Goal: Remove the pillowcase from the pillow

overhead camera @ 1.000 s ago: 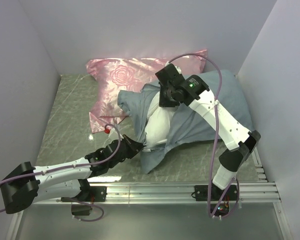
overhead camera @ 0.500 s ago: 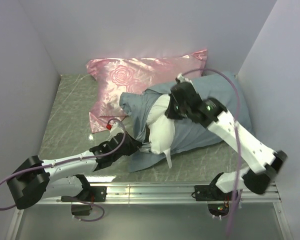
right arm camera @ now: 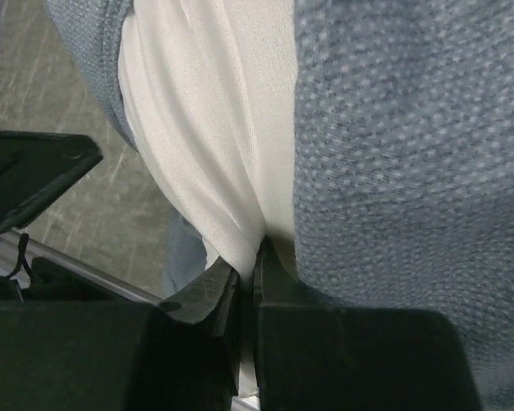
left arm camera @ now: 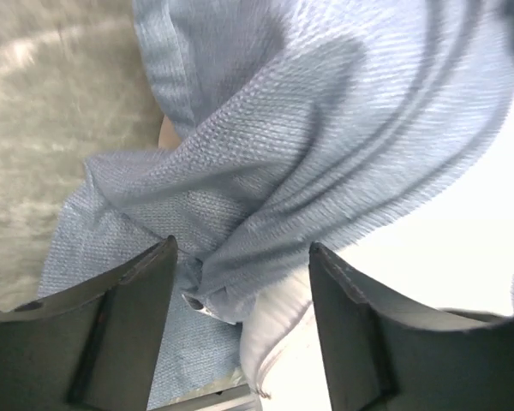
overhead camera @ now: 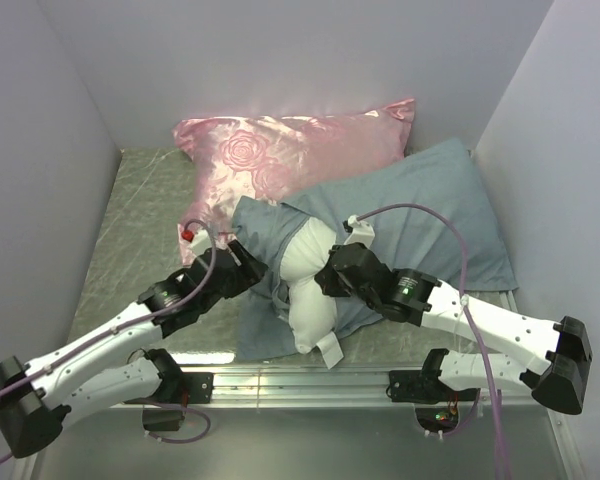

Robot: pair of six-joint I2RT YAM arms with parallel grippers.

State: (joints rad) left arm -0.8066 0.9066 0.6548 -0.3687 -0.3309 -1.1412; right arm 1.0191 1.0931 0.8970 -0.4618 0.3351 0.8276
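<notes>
The pillowcase fold and the white pillow are both between my left gripper's fingers, so that gripper should grip the pillowcase alone farther outward (overhead camera: 257,220) and pull it clear.
The slate blue-grey pillowcase (overhead camera: 430,210) lies at the centre right, its open end bunched toward the near edge. The white pillow (overhead camera: 310,295) bulges out of that opening, a small tag (overhead camera: 330,350) hanging at its near corner. My right gripper (overhead camera: 327,280) is shut on a fold of the white pillow (right arm camera: 214,154), with pillowcase weave (right arm camera: 411,171) beside it. My left gripper (overhead camera: 248,268) stands open at the opening's left side. Between its fingers (left arm camera: 128,325) hang a gathered pillowcase fold (left arm camera: 265,197) and a strip of pillow (left arm camera: 278,334), neither gripped.
A shiny pink rose-patterned pillow (overhead camera: 290,155) lies at the back, its edge under the pillowcase. Pale walls close in the left, back and right. An aluminium rail (overhead camera: 310,380) runs along the near edge. Grey marbled tabletop (overhead camera: 140,230) shows at the left.
The right arm has swung down toward the near edge, dragging the white pillow further out. The left gripper has opened, letting go of the pillowcase edge, and moved back and left.
</notes>
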